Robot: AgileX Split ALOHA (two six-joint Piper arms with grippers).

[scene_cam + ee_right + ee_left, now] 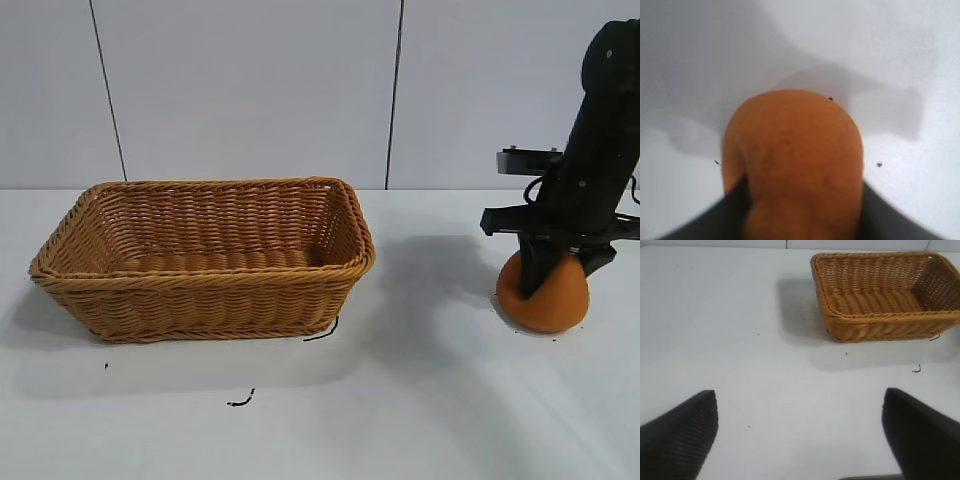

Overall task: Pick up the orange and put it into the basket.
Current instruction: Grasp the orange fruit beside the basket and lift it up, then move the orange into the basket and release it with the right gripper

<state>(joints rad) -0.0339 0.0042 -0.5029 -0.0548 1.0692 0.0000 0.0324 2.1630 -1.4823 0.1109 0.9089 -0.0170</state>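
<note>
My right gripper needs to release the orange on the woven bottom near the middle of the wicker basket [229, 248]. The orange still sits on the white table.
The orange [556, 302] sits on the white table at the far right, well apart from the basket. My right gripper [545, 282] comes down on it from above with a finger against each side. In the right wrist view the orange [795, 145] fills the space between the two dark fingers [735, 210], which touch it on both sides. The wicker basket [200, 270] stands at the left of the table and is empty. The left wrist view shows the basket [890, 316] farther off. My left gripper [800, 432] is open over bare table, out of the exterior view.
Small black scraps lie on the table in front of the basket [240, 401] and at its front right corner [322, 332]. A white panelled wall stands behind the table. Bare white table lies between the basket and the orange.
</note>
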